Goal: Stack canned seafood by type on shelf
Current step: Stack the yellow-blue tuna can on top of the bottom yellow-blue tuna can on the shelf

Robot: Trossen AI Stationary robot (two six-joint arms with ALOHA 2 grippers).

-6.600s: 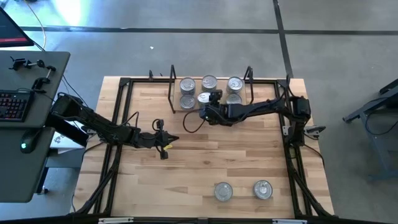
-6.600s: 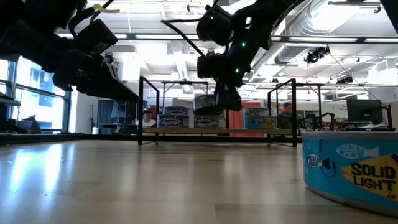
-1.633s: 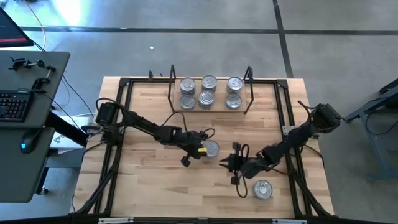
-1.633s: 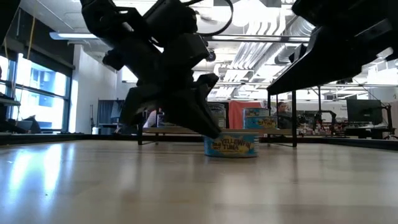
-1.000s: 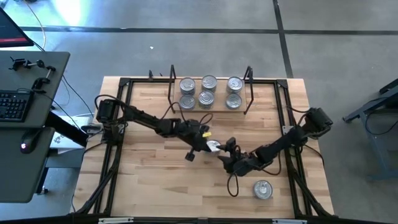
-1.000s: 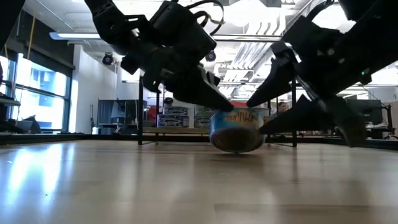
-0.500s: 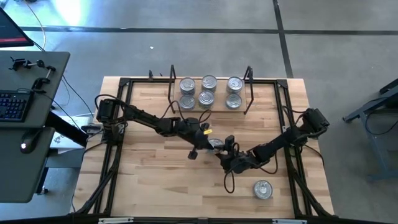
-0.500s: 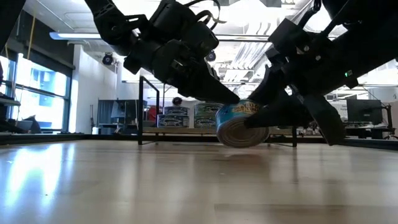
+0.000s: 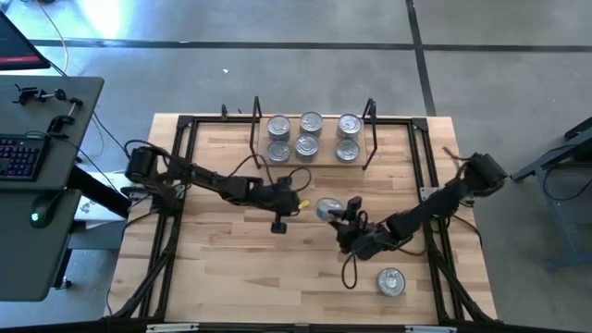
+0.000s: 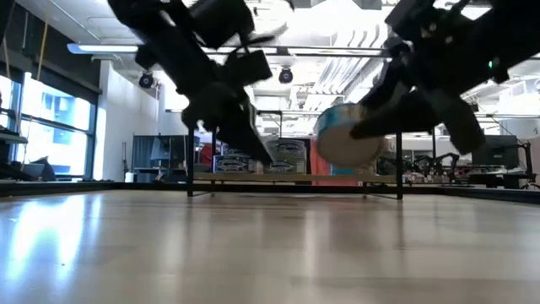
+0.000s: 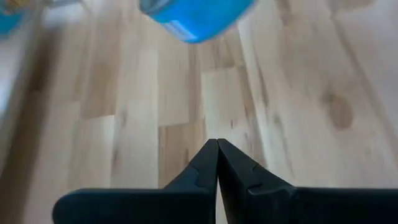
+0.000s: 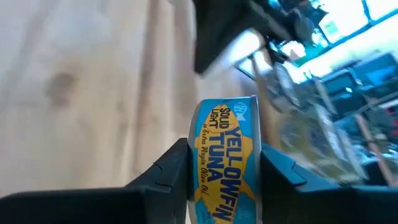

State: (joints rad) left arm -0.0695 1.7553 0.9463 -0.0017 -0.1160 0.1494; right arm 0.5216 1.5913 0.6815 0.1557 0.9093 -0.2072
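Note:
Next, I set the tuna can, now hanging above the table's middle, on the shelf's front-row can [image 9: 349, 147] nearest my right gripper.
A blue and yellow tuna can [image 12: 225, 143] hangs above the middle of the table, turned on its side, with my right gripper [image 9: 338, 215] shut on it. My left gripper [image 11: 217, 149] is shut with nothing in it. In the high view it [image 9: 298, 205] sits just left of the can and apart from it. The shelf [image 9: 310, 164] stands at the far edge, and several silver-lidded cans [image 9: 311, 125] stand on its board in two rows. One more can [image 9: 391, 281] stands on the table near the front right. My right gripper pinches the tuna can between its two fingers [image 12: 174, 165], one on each flat end [image 12: 196, 155], so the label band faces the wrist camera. The fingers come from the table's right, slanting slightly down. The can [image 10: 346, 135] is lifted clear of the table, on edge.
Black frame rails [image 9: 176, 185] run along the table's left and right sides. The shelf's wire uprights [image 9: 256, 120] rise at both of its ends. Bare wood lies in the near left part of the table [image 9: 240, 277].
My shut left gripper has tipped the can up onto its edge and then drawn back toward the table's left. My right gripper has shut on the tipped can and raised it clear of the table.

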